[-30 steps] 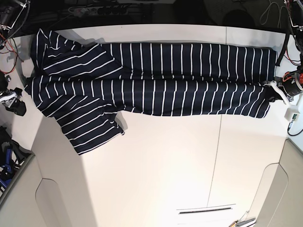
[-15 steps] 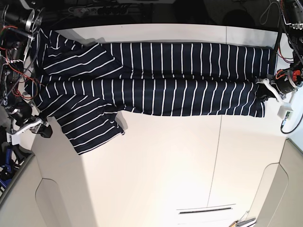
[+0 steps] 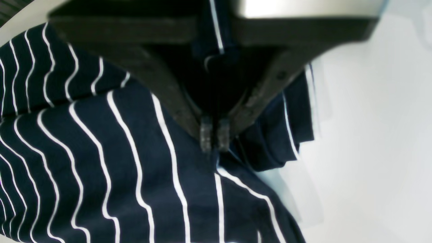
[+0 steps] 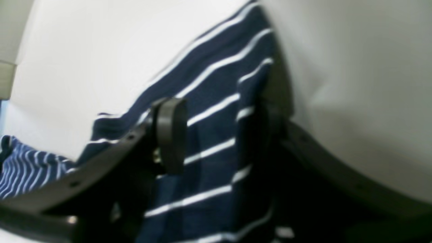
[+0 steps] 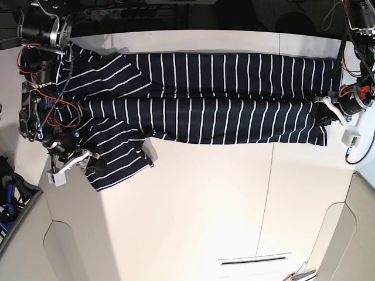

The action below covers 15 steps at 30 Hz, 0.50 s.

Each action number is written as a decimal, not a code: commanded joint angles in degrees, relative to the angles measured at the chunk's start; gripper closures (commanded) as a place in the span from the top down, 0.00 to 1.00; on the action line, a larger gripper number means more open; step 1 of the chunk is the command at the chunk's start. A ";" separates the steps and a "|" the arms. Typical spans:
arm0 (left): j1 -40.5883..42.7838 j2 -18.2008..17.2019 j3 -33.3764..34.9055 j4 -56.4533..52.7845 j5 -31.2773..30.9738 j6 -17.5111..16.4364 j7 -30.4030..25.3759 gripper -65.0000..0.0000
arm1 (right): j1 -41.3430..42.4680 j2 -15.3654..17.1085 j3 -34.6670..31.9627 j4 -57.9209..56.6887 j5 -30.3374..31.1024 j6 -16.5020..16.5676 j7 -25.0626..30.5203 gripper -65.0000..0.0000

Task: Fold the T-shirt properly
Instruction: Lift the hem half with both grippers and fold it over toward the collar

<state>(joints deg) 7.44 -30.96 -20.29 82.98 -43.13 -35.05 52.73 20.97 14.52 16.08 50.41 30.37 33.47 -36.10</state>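
My left gripper is to let go of the T-shirt's bunched fold along the outer edge of the T-shirt's back layer (image 5: 338,89).
The T-shirt (image 5: 211,96), dark navy with thin white stripes, lies in a long band across the back of the white table, with a sleeve (image 5: 117,161) sticking out toward the front at the left. My left gripper (image 5: 326,111) is at the band's right end. In the left wrist view it (image 3: 213,137) is shut on a bunched fold of the T-shirt (image 3: 135,162). My right gripper (image 5: 88,159) is over the front sleeve. In the right wrist view it (image 4: 219,135) is open, with striped fabric (image 4: 209,111) between its fingers (image 4: 170,135).
The right arm's links and red cables (image 5: 41,88) lie over the shirt's left end. A power strip and cables (image 5: 123,12) run behind the table. A table seam (image 5: 270,193) and a slot (image 5: 255,259) mark the front. Blue gear (image 5: 9,208) sits off the left edge.
My right arm swung in from the table's left edge onto the front sleeve. My left gripper drew the shirt's right end slightly leftward, still holding it.
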 commanded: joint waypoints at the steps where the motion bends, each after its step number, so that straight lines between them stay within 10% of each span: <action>1: -0.57 -1.27 -0.52 0.96 -0.74 -0.61 -0.59 0.00 | 1.20 0.31 0.02 0.63 -0.39 0.20 -0.35 0.45; 6: -0.59 -1.29 -0.52 0.96 -0.74 -0.61 -0.61 0.00 | 1.20 -0.07 0.04 1.57 -0.39 0.15 -0.72 0.00; 15: -0.37 -2.99 -0.59 5.05 -0.74 -2.67 0.04 0.00 | -1.95 -0.02 6.29 18.69 8.00 0.22 -16.61 0.00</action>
<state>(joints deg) 7.75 -32.71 -20.32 87.02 -43.07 -36.95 53.71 18.04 13.63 22.11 68.47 37.60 33.23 -53.39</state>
